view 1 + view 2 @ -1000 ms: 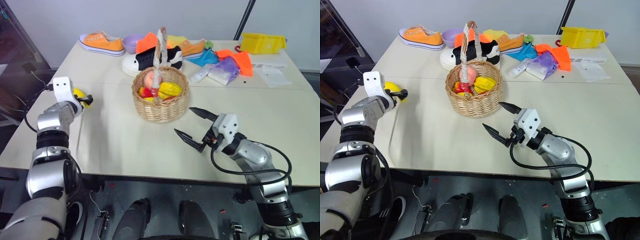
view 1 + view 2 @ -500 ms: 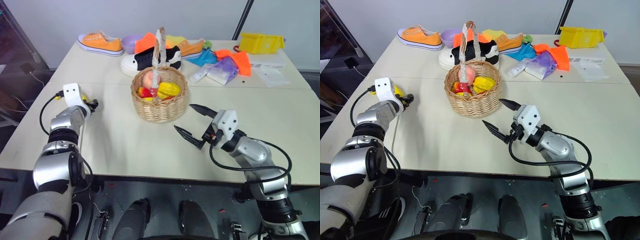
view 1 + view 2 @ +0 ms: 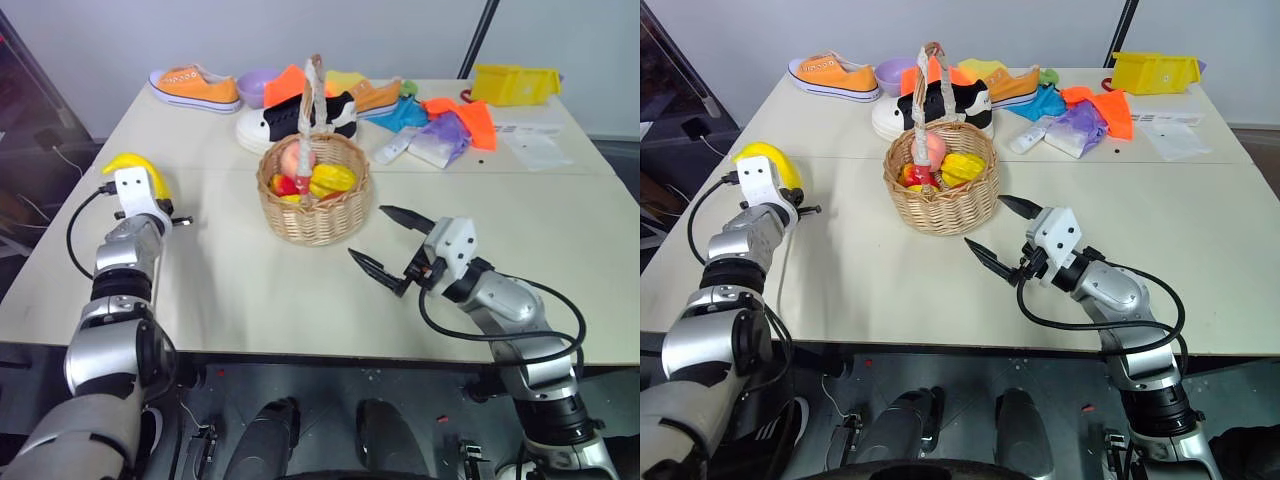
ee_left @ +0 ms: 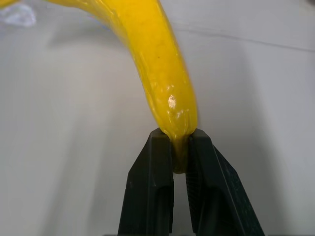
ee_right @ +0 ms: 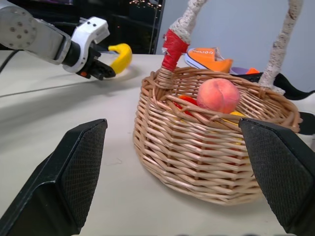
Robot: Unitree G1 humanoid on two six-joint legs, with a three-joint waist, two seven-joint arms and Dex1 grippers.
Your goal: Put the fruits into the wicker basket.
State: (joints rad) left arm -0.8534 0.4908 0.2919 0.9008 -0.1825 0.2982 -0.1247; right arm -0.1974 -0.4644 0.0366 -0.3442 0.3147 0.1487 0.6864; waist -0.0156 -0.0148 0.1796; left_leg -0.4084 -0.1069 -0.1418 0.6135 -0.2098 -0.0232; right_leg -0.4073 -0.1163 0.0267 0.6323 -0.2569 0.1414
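Note:
My left gripper is to let go of the banana in the wicker basket [image 3: 317, 167], between the peach and the yellow item.
A bright yellow banana [image 4: 157, 64] is held just above the white table near its left edge. My left gripper [image 4: 179, 150] is shut on the banana's near tip, low over the tabletop. The wicker basket [image 3: 313, 205] stands mid-table with its tall handle upright. A pink-red peach [image 5: 218, 95] rests inside it among yellow and red items. My right gripper [image 3: 388, 243] hovers open and empty just right of the basket, fingers pointing toward it.
Along the far side of the table lie an orange sneaker [image 3: 195, 88], a purple bowl [image 3: 258, 84], a black-and-white shoe [image 3: 290, 120], coloured cloths [image 3: 450, 125], a yellow bin [image 3: 515, 85] and a paper sheet [image 3: 535, 148]. The table's left edge [image 3: 60, 215] runs close to the banana.
My left gripper went from open beside the banana to shut on its tip. The right arm has not moved. The camera view shifted slightly.

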